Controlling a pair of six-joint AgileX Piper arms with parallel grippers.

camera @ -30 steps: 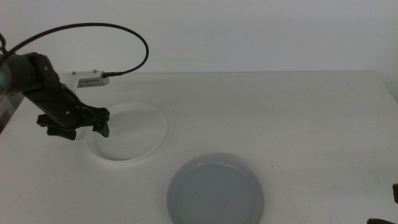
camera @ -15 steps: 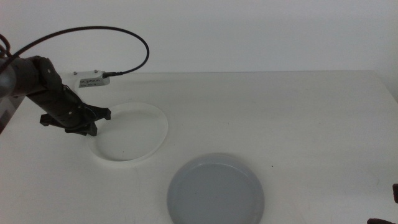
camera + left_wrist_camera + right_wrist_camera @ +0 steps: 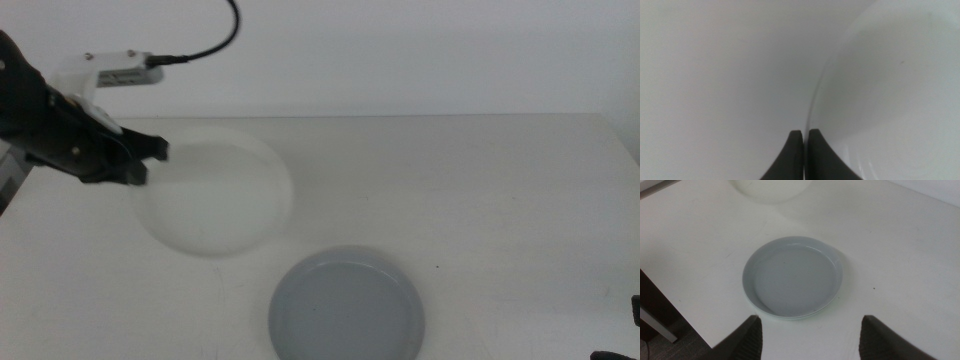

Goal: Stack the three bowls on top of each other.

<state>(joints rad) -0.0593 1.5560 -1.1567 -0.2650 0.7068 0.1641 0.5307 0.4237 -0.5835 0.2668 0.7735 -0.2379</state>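
Observation:
Next, my left gripper sets the white bowl free inside the grey bowl point(image 3: 347, 316), which sits near the front of the table.
A white bowl point(image 3: 215, 190) hangs tilted above the table at the left, blurred by motion. My left gripper point(image 3: 150, 158) is shut on its left rim; in the left wrist view the jaws pinch the thin edge of the white bowl point(image 3: 890, 100). A grey bowl point(image 3: 347, 305) rests on the table near the front centre. It also fills the right wrist view as the grey bowl point(image 3: 792, 277), with a thin pale greenish edge under its near rim. My right gripper point(image 3: 811, 321) waits open just short of it, holding nothing. The white bowl point(image 3: 772, 190) shows beyond.
A black cable point(image 3: 215, 45) loops from the left arm's wrist camera above the table's far left. The white table point(image 3: 480, 200) stretches to the right of both bowls. In the right wrist view the table's edge point(image 3: 670, 315) falls away beside the grey bowl.
The left gripper closed on the white bowl's left rim and rose. The bowl left the table and now hangs higher and a little to the right. The grey bowl has not moved.

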